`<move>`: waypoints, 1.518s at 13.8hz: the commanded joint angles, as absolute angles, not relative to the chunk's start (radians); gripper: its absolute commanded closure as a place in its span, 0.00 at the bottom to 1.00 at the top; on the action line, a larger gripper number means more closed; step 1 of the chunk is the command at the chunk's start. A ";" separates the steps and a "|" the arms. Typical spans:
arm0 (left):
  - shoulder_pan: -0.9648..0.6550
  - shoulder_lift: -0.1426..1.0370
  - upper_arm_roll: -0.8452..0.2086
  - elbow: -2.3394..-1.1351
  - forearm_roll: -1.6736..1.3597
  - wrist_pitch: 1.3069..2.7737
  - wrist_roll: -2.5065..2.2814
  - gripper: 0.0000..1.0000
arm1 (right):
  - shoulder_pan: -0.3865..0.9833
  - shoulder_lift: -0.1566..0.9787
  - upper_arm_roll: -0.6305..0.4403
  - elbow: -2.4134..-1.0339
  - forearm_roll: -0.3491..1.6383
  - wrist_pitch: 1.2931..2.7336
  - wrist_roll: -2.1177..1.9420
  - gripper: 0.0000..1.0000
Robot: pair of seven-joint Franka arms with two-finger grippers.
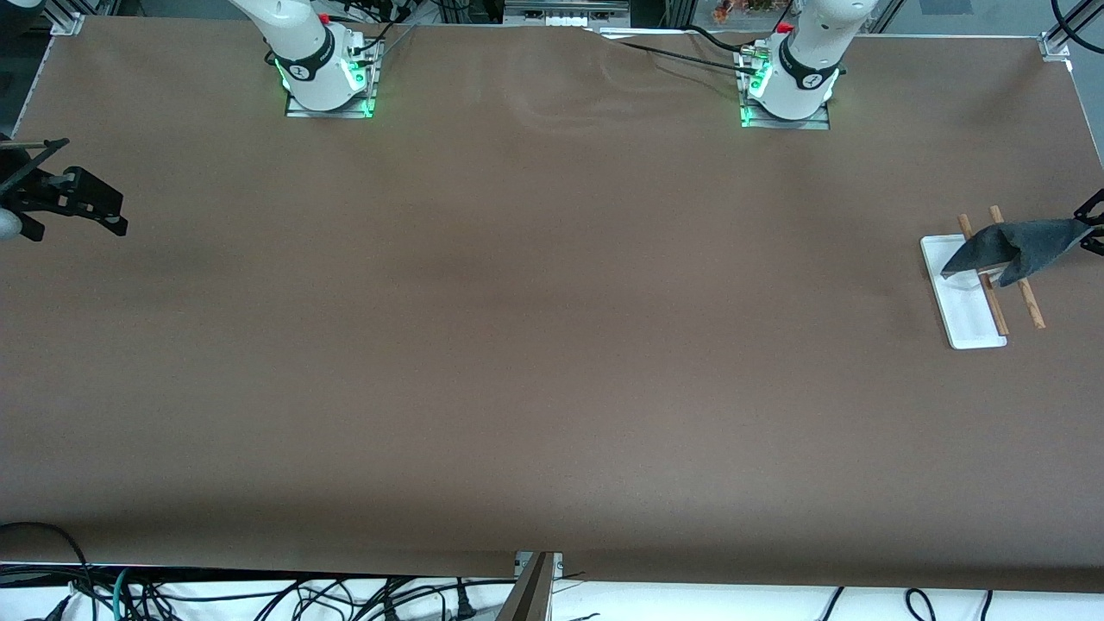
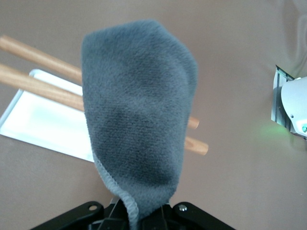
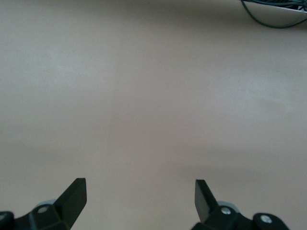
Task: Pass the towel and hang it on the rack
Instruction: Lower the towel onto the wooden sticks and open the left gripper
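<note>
Next, my left gripper lets go of the dark grey towel across the middle of the rack's two brown rods (image 1: pixel 1006 258) (image 2: pixel 137 106).
The dark grey towel (image 1: pixel 1018 246) hangs across the two brown rods of the rack (image 1: pixel 1031 306) at the left arm's end of the table. One corner of it is pinched in my left gripper (image 1: pixel 1088 226), which is shut just off the rack toward the table's end edge. In the left wrist view the towel (image 2: pixel 139 110) rises from the left gripper (image 2: pixel 139 218) and covers the middle of the rack's rods (image 2: pixel 38 52) and part of its white base (image 2: pixel 43 120). My right gripper (image 1: pixel 90 194) waits open over the right arm's end of the table. The right wrist view shows the right gripper (image 3: pixel 140 196) with nothing between its fingers.
The rack's white base (image 1: pixel 970 310) lies close to the table's end edge. The two arm bases (image 1: pixel 323 78) (image 1: pixel 789 86) stand along the edge farthest from the front camera. Cables (image 1: pixel 259 595) lie below the table's near edge.
</note>
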State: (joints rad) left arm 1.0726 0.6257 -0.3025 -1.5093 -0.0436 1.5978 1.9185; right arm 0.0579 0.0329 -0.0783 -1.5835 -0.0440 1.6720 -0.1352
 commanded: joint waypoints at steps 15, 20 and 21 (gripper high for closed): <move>1.031 0.701 -0.291 -1.457 -0.023 1.621 1.899 0.39 | 0.060 0.080 -0.071 -1.531 -0.035 1.641 -0.147 0.00; 1.045 0.709 -0.290 -1.418 -0.031 1.618 1.902 0.00 | 0.060 0.083 -0.071 -1.531 -0.035 1.643 -0.149 0.00; 1.045 0.707 -0.288 -1.392 -0.025 1.609 1.902 0.00 | 0.060 0.083 -0.071 -1.531 -0.035 1.643 -0.149 0.00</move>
